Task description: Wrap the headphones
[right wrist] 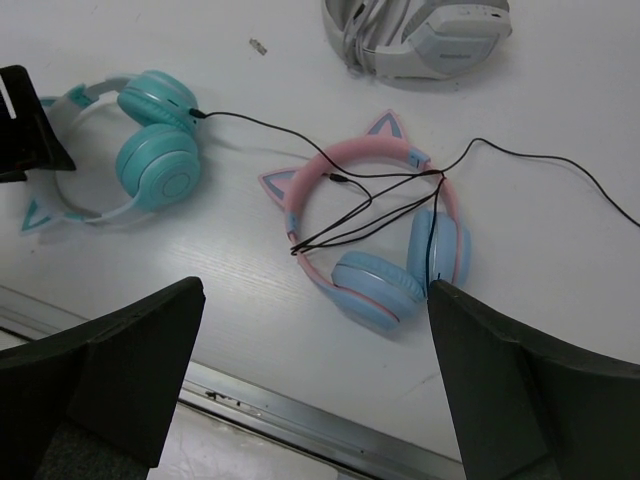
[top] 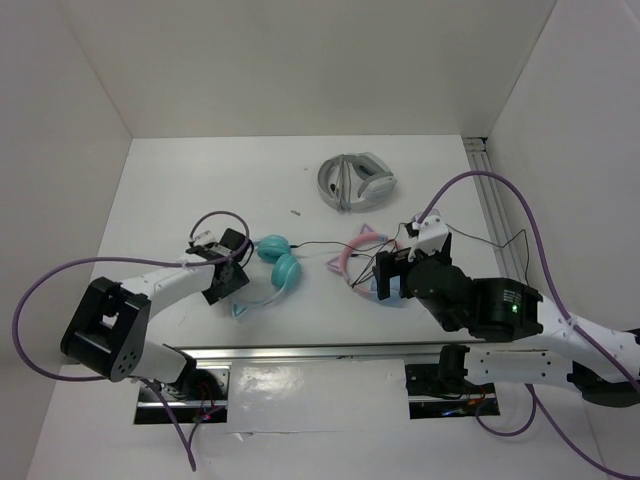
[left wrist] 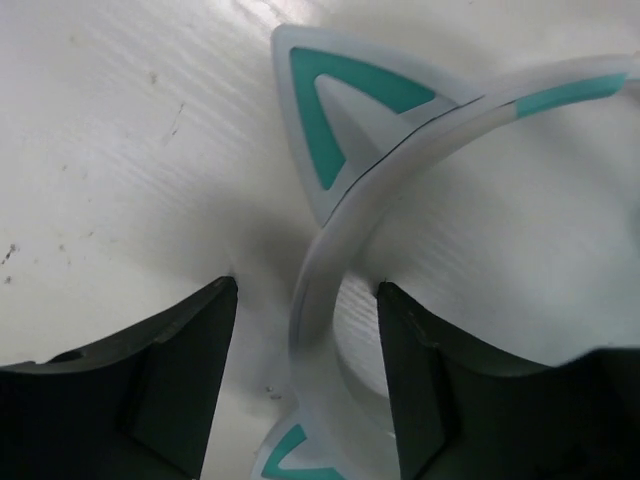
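Note:
The robot's right gripper should next grab the teal headphones' thin black cable (top: 348, 245) (right wrist: 319, 152) where it crosses the pink headband, because that cable needs wrapping.
The teal headphones (top: 278, 265) lie on the white table left of centre, earcups together, pale headband curving toward my left gripper (top: 228, 275). In the left wrist view the headband (left wrist: 318, 290) runs between my open fingers (left wrist: 205, 370) without touching either, with one cat ear (left wrist: 330, 110) just ahead. My left gripper (left wrist: 308, 385) is low over the table. The headphones also show in the right wrist view (right wrist: 158, 160); their thin black cable (right wrist: 262, 122) runs right over the pink pair. My right gripper (right wrist: 315, 380) is open and empty, held above the pink pair (top: 385, 275).
The pink-banded cat-ear pair (right wrist: 375, 235) with blue earcups lies right of centre with black cable looped over it. A grey-white folded pair (top: 355, 180) sits further back. A metal rail (top: 320, 352) runs along the near edge. White walls stand left, back and right.

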### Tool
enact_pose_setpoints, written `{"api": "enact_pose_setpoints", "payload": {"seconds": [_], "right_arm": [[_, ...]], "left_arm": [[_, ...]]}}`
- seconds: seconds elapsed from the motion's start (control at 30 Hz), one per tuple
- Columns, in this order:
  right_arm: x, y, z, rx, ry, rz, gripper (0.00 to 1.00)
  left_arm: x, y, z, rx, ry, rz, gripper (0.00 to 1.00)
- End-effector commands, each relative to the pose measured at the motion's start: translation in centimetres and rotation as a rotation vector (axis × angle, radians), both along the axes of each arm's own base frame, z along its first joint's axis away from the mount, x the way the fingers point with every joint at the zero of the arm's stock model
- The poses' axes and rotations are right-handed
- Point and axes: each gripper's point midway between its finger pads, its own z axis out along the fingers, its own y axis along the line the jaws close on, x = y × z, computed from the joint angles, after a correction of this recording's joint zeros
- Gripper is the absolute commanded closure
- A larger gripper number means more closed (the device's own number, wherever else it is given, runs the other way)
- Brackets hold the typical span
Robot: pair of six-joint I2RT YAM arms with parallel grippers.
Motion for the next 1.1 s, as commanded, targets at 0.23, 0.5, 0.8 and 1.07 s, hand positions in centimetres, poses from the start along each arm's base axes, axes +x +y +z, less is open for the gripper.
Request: {"api": "enact_pose_setpoints", "payload": {"seconds": [0.23,0.5,0.8,1.07], "right_arm": [[0.2,1.1,2.1,0.075,-0.026,0.027,0.00],[0.1,2.1,2.4,0.165,-0.046,0.047,0.00],[0.2,7.2,5.4,0.368,-0.139,0.191,0.00],[2.1,8.6,9.9,0.393,-0.329,0.175,0.00]], "left_arm": [[-1.5,-0.3,-2.3,-0.063,0.076,0.051,0.93],[-2.7,0.5,-0.2,-0.024,0.082,0.046,1.00],[0.5,-0.5,19.5,-0.071,-0.395,-0.131,1.00],[-1.0,-0.3,31.6,-0.076,-0.559,-0.314,1.00]]}}
